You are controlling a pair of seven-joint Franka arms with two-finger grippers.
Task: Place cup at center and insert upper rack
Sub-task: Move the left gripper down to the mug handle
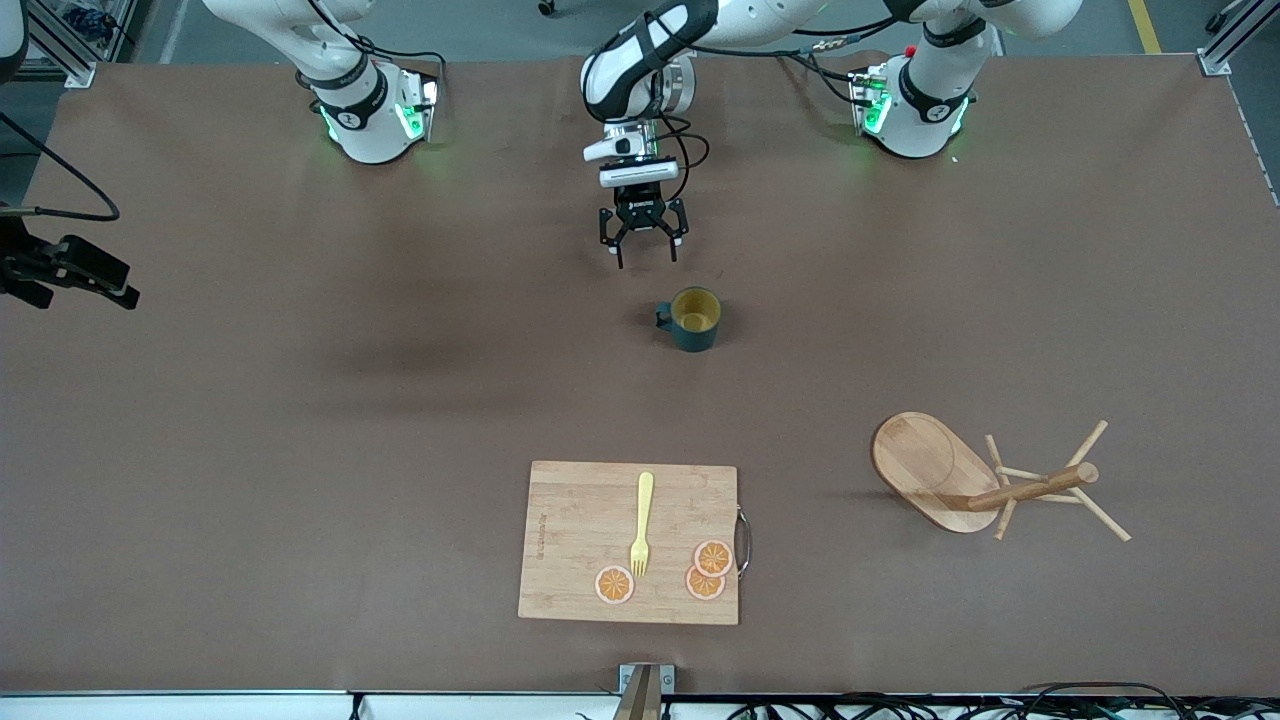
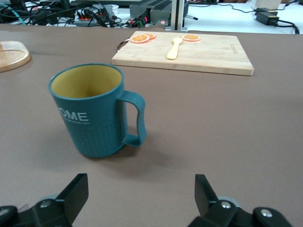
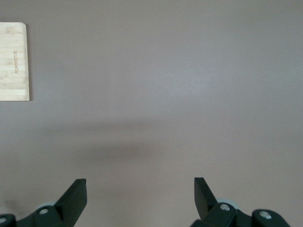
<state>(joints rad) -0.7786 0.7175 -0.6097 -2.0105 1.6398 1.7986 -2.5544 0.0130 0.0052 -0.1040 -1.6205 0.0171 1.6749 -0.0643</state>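
Next, my left gripper goes to the handle [image 1: 662,316] [image 2: 140,118] of the dark teal cup and closes there.
The dark teal cup [image 1: 695,318] with a yellow inside stands upright near the middle of the table, its handle toward the right arm's end. My left gripper [image 1: 643,250] hangs open just above the table beside the cup, on the side toward the robots' bases. In the left wrist view the cup [image 2: 90,113] sits ahead of the left gripper [image 2: 142,189], not between its fingers. The wooden mug rack [image 1: 1030,490] stands upright toward the left arm's end, and its oval base [image 2: 12,54] shows at the picture's edge. My right gripper [image 3: 140,187] waits open over bare table.
A rectangular wooden cutting board [image 1: 580,540] lies nearer to the front camera than the cup, carrying a yellow fork [image 1: 642,520] and three orange slices [image 1: 713,557]. One corner of that cutting board [image 3: 14,61] shows in the right wrist view.
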